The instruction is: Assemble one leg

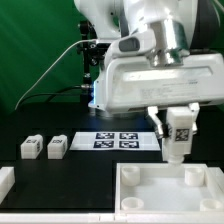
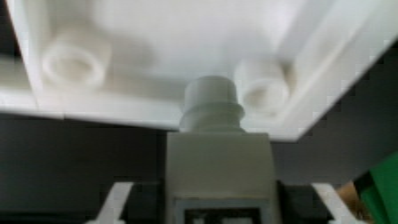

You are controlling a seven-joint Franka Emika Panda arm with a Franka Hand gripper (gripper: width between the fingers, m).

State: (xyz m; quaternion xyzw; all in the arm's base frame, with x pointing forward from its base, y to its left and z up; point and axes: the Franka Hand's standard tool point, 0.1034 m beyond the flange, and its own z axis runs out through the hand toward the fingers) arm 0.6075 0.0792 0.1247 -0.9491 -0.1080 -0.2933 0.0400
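Note:
Next, my gripper releases the leg in the panel's near corner socket (image 1: 211, 204) (image 2: 263, 88) that is farthest from the other legs.
My gripper (image 1: 177, 128) is shut on a leg (image 1: 179, 140), a small white block with a tag on its face. It holds the leg upright just above the far right corner of the white tray-like panel (image 1: 150, 200). In the wrist view the leg (image 2: 217, 150) runs from between my fingers (image 2: 121, 200), and its round tip sits close beside a round socket (image 2: 267, 85) on the panel (image 2: 160, 30). I cannot tell whether the tip touches the panel. A second socket (image 2: 71, 62) shows further off. Two more legs (image 1: 30, 148) (image 1: 57, 146) lie on the table at the exterior view's left.
The marker board (image 1: 118, 140) lies flat behind the panel, mid-table. A white part (image 1: 5, 181) shows at the exterior view's lower left edge. The arm's white body fills the upper right. A green backdrop stands behind.

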